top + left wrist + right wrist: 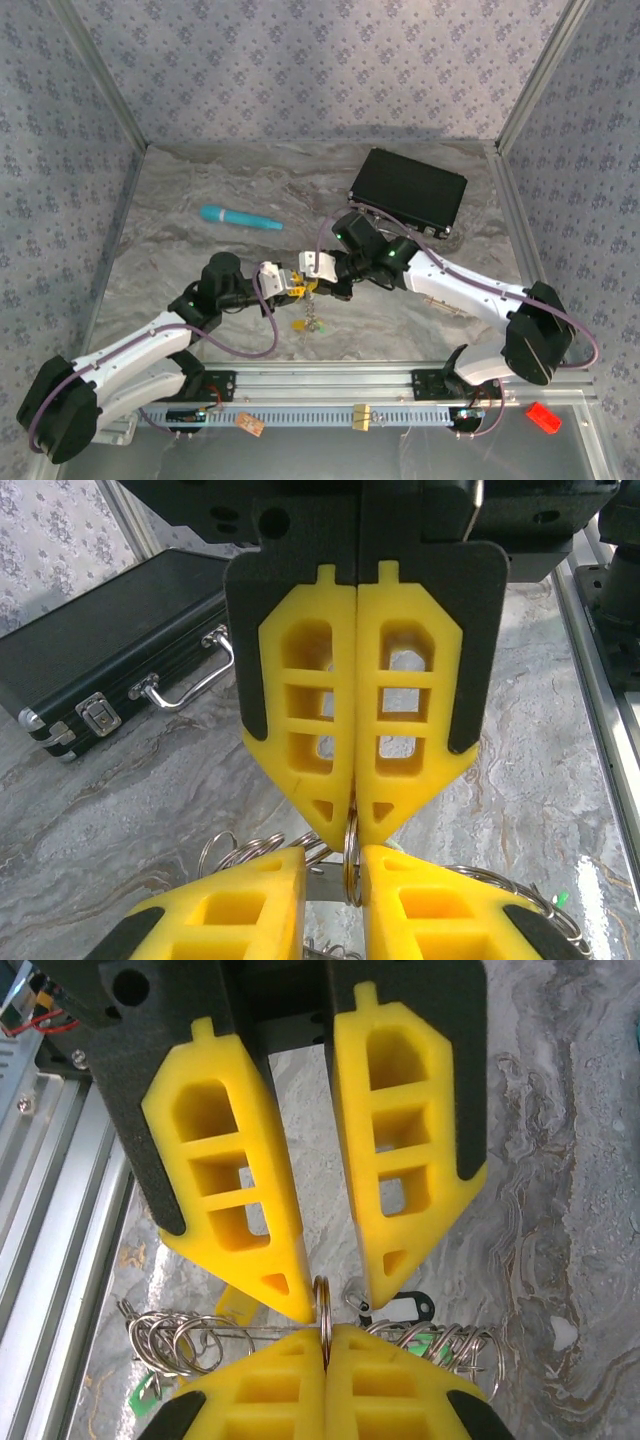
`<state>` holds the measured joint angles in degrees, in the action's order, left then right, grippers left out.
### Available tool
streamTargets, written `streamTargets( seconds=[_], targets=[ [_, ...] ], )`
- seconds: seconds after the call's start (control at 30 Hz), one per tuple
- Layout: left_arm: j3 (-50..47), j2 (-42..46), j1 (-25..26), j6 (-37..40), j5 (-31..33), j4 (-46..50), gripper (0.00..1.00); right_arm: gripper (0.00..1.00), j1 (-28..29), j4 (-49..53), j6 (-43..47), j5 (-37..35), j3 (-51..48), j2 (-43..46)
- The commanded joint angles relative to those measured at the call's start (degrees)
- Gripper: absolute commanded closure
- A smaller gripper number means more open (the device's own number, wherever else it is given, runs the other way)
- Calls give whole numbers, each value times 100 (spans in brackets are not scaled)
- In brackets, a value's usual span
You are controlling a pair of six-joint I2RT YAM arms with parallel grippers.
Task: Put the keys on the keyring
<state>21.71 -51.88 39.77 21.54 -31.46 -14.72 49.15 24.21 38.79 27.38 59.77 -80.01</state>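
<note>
The split ring sits loose in the gap of my left gripper, so next my left gripper closes on the ring [323, 1308] before my right gripper opens and grips it again.
The two grippers meet tip to tip above the table's near middle. My right gripper [318, 288] [325, 1345] is shut on a thin metal split ring [324, 1305] that stands edge-on. This ring belongs to the keyring bunch [315, 320], a wire strung with several small rings [175, 1340]. My left gripper [290, 283] [333, 865] is open, and the same ring [350, 860] stands in its gap, close to one finger. Green key tags [140, 1395] peek out under the bunch. A yellow tag [235, 1305] and a black tag [410, 1305] lie beneath.
A black case [408, 188] with a metal handle lies at the back right, close behind the right arm. A teal pen-like stick [240, 217] lies at the back left. The aluminium rail [330, 378] runs along the near edge.
</note>
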Motion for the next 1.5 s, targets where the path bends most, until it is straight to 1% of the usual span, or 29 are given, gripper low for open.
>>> streamTargets(
  seconds=[0.0, 0.17, 0.37, 0.43, 0.53, 0.57, 0.6, 0.7, 0.77, 1.1, 1.47],
  targets=[
    [204, -26, 28, 95, -53, 31, 80, 100, 82, 289, 226, -151, 297, -48],
    [223, -68, 24, 105, -88, 32, 86, 100, 156, 160, 185, -104, 293, -31],
    [211, -66, 24, 100, -131, 19, 88, 100, 47, -404, -199, 152, -33, 213],
    [202, -61, 26, 87, -150, 1, 91, 100, -11, -595, -332, 277, -151, 302],
    [183, -58, 28, 63, -180, -48, 99, 100, -94, -825, -489, 380, -319, 413],
    [171, -45, 26, 53, -183, -81, 100, 98, -122, -913, -545, 408, -394, 454],
    [152, -31, 24, 29, -183, -123, 100, 91, -172, -1030, -606, 414, -485, 509],
    [67, 0, 27, -83, -165, -325, 100, 78, -402, -1508, -838, 639, -910, 634],
    [11, -8, 26, -156, -175, -475, 100, 75, -575, -1852, -1053, 861, -1181, 653],
    [-69, -11, 21, -229, -125, -634, 100, 72, -631, -2174, -1153, 1065, -1345, 575],
    [-84, 20, 23, -273, -106, -685, 100, 71, -533, -2210, -1121, 1292, -1319, 456]
  ],
)
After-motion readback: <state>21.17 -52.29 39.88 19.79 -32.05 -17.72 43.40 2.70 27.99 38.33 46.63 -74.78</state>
